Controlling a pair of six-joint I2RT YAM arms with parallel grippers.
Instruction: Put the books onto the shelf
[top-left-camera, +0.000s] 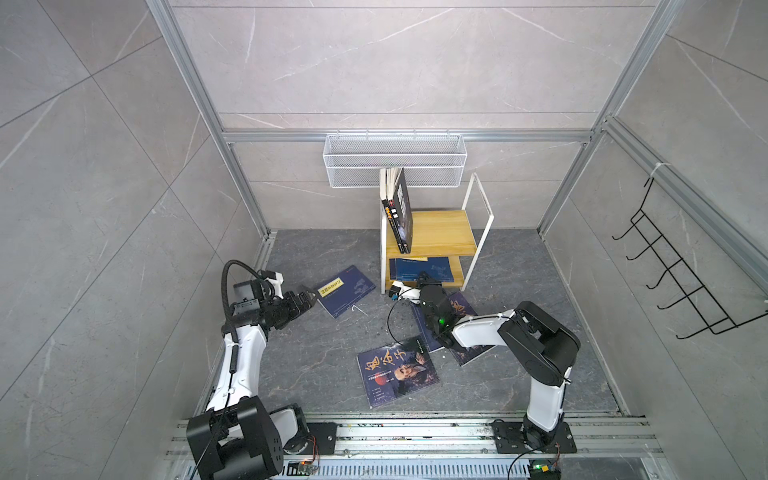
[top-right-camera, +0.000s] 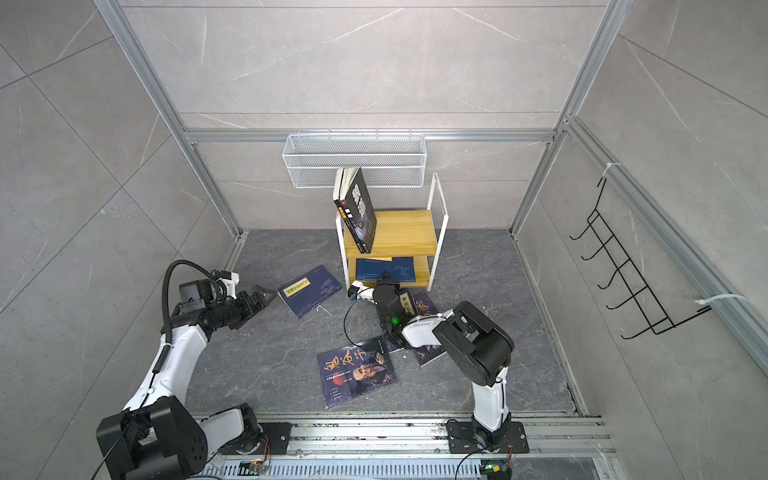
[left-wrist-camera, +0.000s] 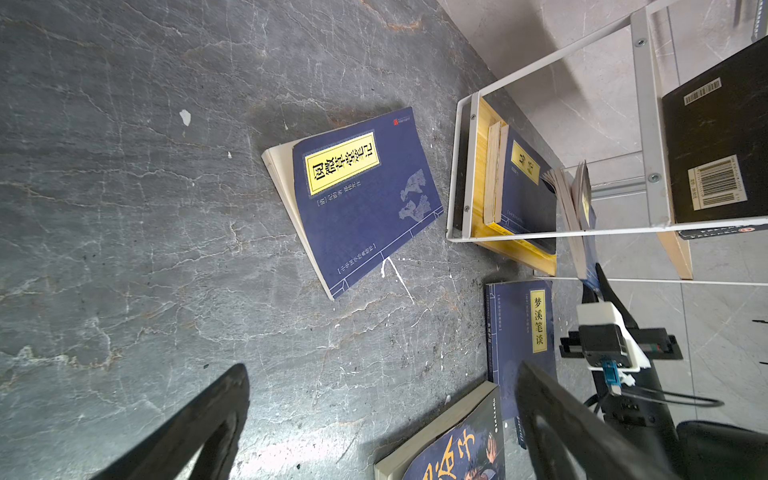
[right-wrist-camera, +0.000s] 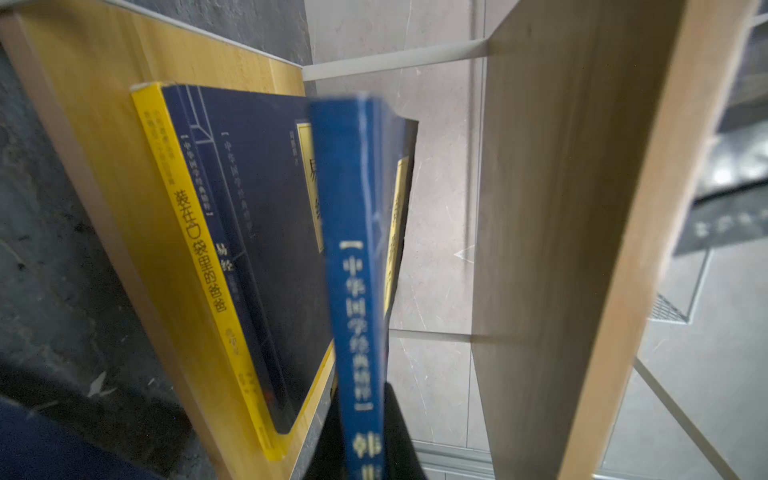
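Note:
The robot's right gripper should release the blue book on top of the navy book (top-left-camera: 417, 269) (right-wrist-camera: 260, 240) on the lower board of the shelf.
The shelf (top-left-camera: 436, 232) stands at the back of the floor. Black books (top-left-camera: 401, 212) lean upright on its top board. A navy and a yellow book (right-wrist-camera: 232, 232) lie stacked on the lower board (right-wrist-camera: 104, 145). My right gripper (right-wrist-camera: 365, 415) is shut on a blue book (right-wrist-camera: 361, 270), held flat inside the lower tier just above that stack. My left gripper (top-left-camera: 309, 297) is open, just left of a navy book with a yellow label (left-wrist-camera: 365, 199) lying on the floor, and nothing is between its fingers. A navy portrait book (top-left-camera: 397, 372) lies near the front. More navy books (top-left-camera: 465, 307) lie under the right arm.
A white wire mesh basket (top-left-camera: 395, 160) hangs on the back wall just above the shelf. A black wire hook rack (top-left-camera: 681, 270) hangs on the right wall. Aluminium rails (top-left-camera: 415, 432) run along the front, carrying both arm bases.

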